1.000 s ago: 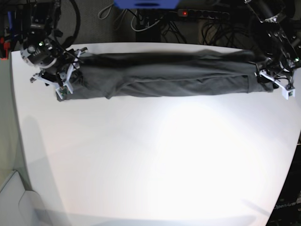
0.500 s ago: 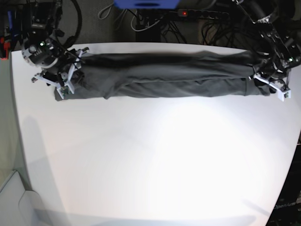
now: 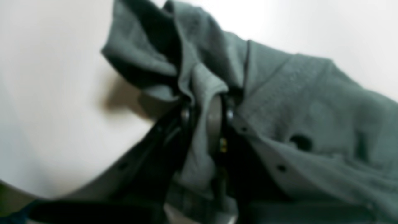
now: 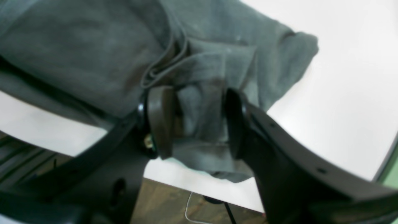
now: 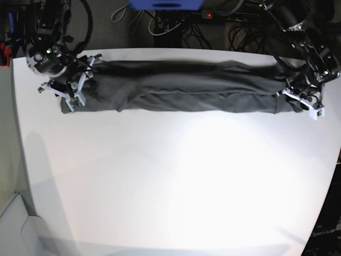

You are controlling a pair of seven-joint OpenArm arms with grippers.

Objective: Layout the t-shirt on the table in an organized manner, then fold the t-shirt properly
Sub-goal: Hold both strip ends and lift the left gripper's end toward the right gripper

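Observation:
I need to release the t-shirt's end from my left gripper onto the t-shirt's middle part [image 5: 157, 96], a little toward the side where my right gripper is.
The dark grey t-shirt [image 5: 186, 85] lies as a long narrow band across the far part of the white table [image 5: 176, 181]. At the band's right end in the base view, my left gripper [image 5: 303, 102] is shut on the t-shirt. Up close, the left gripper [image 3: 205, 112] pinches a fold of the t-shirt [image 3: 295, 102] tightly between its fingers. At the band's other end sits my right gripper [image 5: 69, 96]. In its wrist view the right gripper [image 4: 196, 121] stands open, jaws either side of a bunched fold of the t-shirt [image 4: 77, 46].
Behind the table's far edge lie cables and a power strip [image 5: 224, 16], beside a blue object [image 5: 165, 4]. The right wrist view shows the table edge [image 4: 199, 183] just below the shirt end, with floor beneath. A pale grey surface [image 5: 10, 224] sits beyond the table's left edge.
My left gripper has closed on the shirt's right end and shifted slightly inward and toward the front, bunching that end. The right arm has edged slightly toward the table's far edge, its jaws unchanged.

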